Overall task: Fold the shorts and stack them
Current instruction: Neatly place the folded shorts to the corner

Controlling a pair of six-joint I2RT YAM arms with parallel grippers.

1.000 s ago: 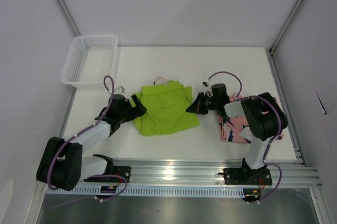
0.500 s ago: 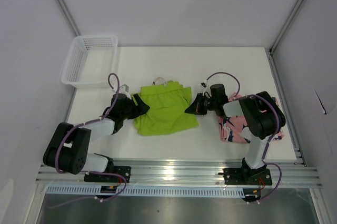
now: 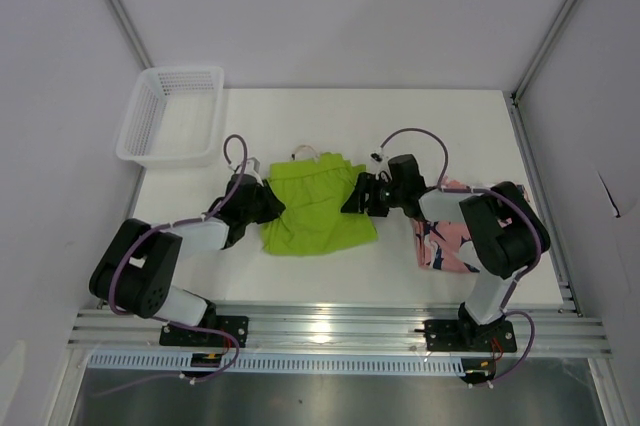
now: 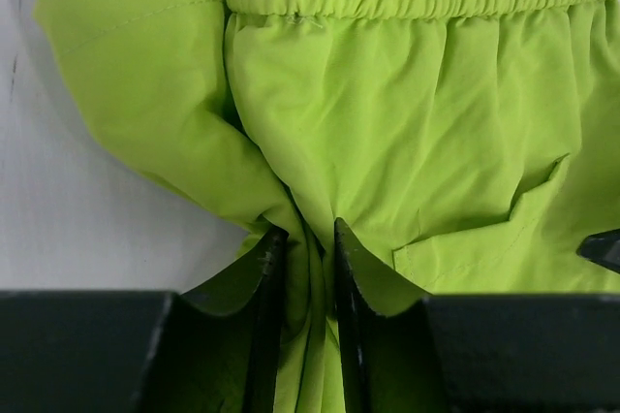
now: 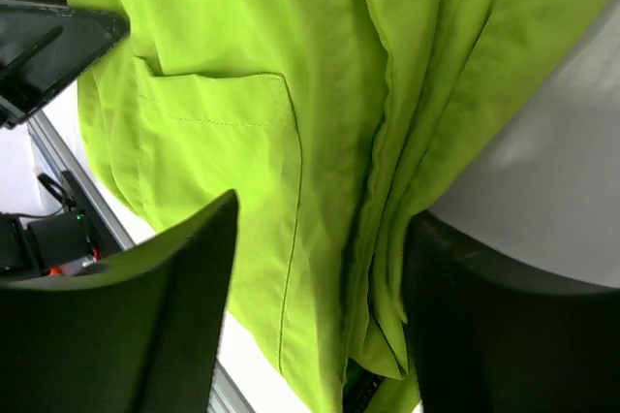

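Note:
Next, my right gripper turns square and pinches the folded edge [image 5: 378,268] firmly before lifting, as bunched green layers lie loose and slanted in its open fingers.
The lime-green shorts [image 3: 318,208] lie flat mid-table, waistband at the far side. My left gripper [image 3: 268,203] sits at their left edge, jaws shut on a pinched fold of green cloth [image 4: 312,258]. At the shorts' right edge is my right gripper [image 3: 352,198]; it stands open [image 5: 325,214], with bunched green layers [image 5: 426,142] lying between its fingers and a back pocket [image 5: 218,122] showing. The coral-pink printed shorts [image 3: 447,238] lie at the right, partly hidden under the right arm.
A white mesh basket [image 3: 170,114] stands at the back left corner of the table. An aluminium rail [image 3: 340,326] runs along the near edge. Frame posts rise at the back left and back right.
My left gripper has slid right onto the green shorts' left edge and closed on a fold. My right gripper has moved left over the right edge and opened.

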